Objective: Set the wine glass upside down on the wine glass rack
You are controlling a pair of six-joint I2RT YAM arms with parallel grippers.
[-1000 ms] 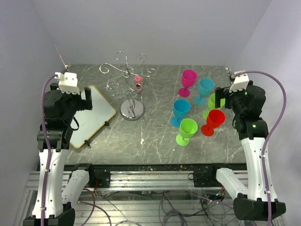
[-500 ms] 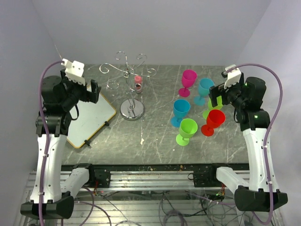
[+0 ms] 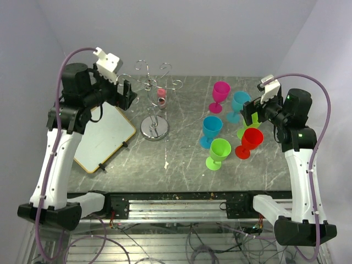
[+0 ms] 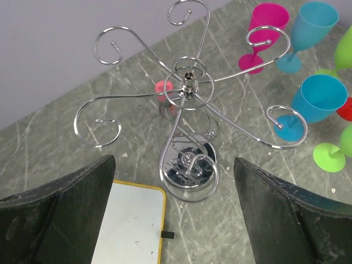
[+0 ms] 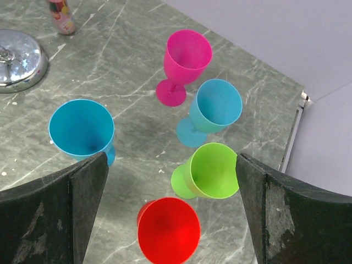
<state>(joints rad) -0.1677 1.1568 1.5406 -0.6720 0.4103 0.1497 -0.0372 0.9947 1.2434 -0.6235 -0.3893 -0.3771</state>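
Observation:
I need to move my right gripper to the blue glass next and close it on the blue glass's rim (image 3: pixel 222 123) (image 5: pixel 114 133), on the side toward the teal glass.
The silver wire wine glass rack (image 3: pixel 149 82) stands on its round shiny base (image 3: pixel 154 129) at the back centre. My left gripper (image 3: pixel 125 94) is open and empty, raised beside the rack's left arms. In the left wrist view the rack (image 4: pixel 187 82) lies below and ahead of the gripper (image 4: pixel 175 162). Several upright plastic wine glasses stand on the right: magenta (image 3: pixel 221 91), teal (image 3: pixel 240 102), blue (image 3: pixel 212 126), green (image 3: pixel 219 149) and red (image 3: pixel 252 137). My right gripper (image 3: pixel 250 113) is open and empty above the red glass (image 5: pixel 168 231) and a second green glass (image 5: pixel 212 170).
A white board with a yellow edge (image 3: pixel 104 140) lies left of the rack and also shows in the left wrist view (image 4: pixel 132 225). A small pink bottle (image 3: pixel 161 97) stands behind the rack's post. The walls close in at the back and sides.
My left arm has risen and swung right, from over the white board to beside the rack. My right gripper has shifted slightly left over the glasses. Both grippers stay open.

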